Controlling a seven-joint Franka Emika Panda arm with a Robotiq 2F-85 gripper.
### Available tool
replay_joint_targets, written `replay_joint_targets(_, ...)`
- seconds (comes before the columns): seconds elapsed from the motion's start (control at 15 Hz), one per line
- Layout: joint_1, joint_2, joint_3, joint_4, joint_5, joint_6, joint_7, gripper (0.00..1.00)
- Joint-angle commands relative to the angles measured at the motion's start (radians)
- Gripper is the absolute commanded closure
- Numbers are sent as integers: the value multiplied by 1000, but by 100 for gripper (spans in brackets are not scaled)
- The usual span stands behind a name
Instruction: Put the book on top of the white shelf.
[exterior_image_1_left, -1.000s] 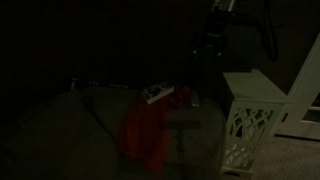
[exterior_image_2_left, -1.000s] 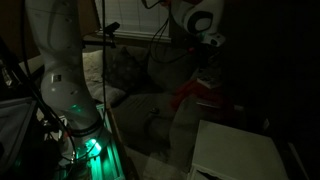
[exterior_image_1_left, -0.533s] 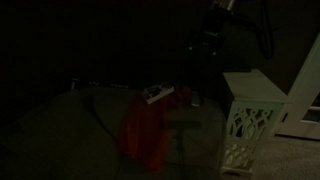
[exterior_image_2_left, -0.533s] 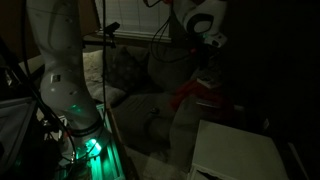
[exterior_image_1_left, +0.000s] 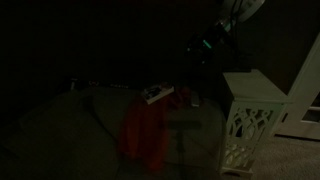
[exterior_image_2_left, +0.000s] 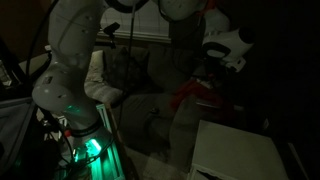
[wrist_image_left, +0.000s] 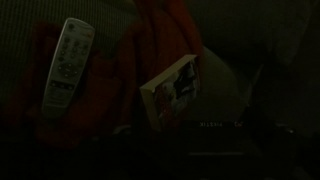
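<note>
My gripper goes to the small pale book next and closes on the book's end (exterior_image_1_left: 170, 90) (wrist_image_left: 149, 108) nearest the grey remote control.
The scene is very dark. The book (exterior_image_1_left: 157, 94) is small and pale and lies flat on the couch, above a red cloth (exterior_image_1_left: 145, 135). In the wrist view the book (wrist_image_left: 172, 92) lies at the edge of the red cloth (wrist_image_left: 130, 55). The white shelf (exterior_image_1_left: 253, 118), with lattice side panels, stands beside the couch; its flat top (exterior_image_2_left: 237, 150) is bare. My gripper (exterior_image_1_left: 204, 47) hangs high above the couch, well above the book and apart from it. It also shows in an exterior view (exterior_image_2_left: 222, 72). In the wrist view the gripper (wrist_image_left: 215, 140) is a dark shape and its jaws are unreadable.
A grey remote control (wrist_image_left: 67, 65) lies on the red cloth next to the book. The robot base (exterior_image_2_left: 75, 115) glows green beside the couch. A patterned cushion (exterior_image_2_left: 125, 70) leans against the couch back.
The arm has swung over: the gripper has moved lower and sideways, toward the couch and the book. The book, cloth and shelf have not moved.
</note>
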Motion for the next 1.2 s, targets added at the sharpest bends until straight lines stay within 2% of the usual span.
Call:
replay_joint_targets(0.0,-9,234,12,248,8,-122,-43,0)
replay_joint_targets(0.13,12,336,-3,347,-30,-158,35,0)
replay_joint_targets(0.27,53,418,-45,442,-103,-206,200,0)
replay_joint_targets(0.33,43,442,-32,486,-125,-255,235,0)
replay_joint_targets(0.4,19,361,-5,340,-79,-164,123,0)
replay_joint_targets(0.53,27,415,-5,414,-109,-201,186,0)
replay_joint_targets(0.6,26,401,6,392,-93,-158,164,0)
replay_joint_targets(0.8,-7,443,71,427,-14,-75,37,0)
replay_joint_targets(1.13,-24,532,122,533,-18,-115,-116,0)
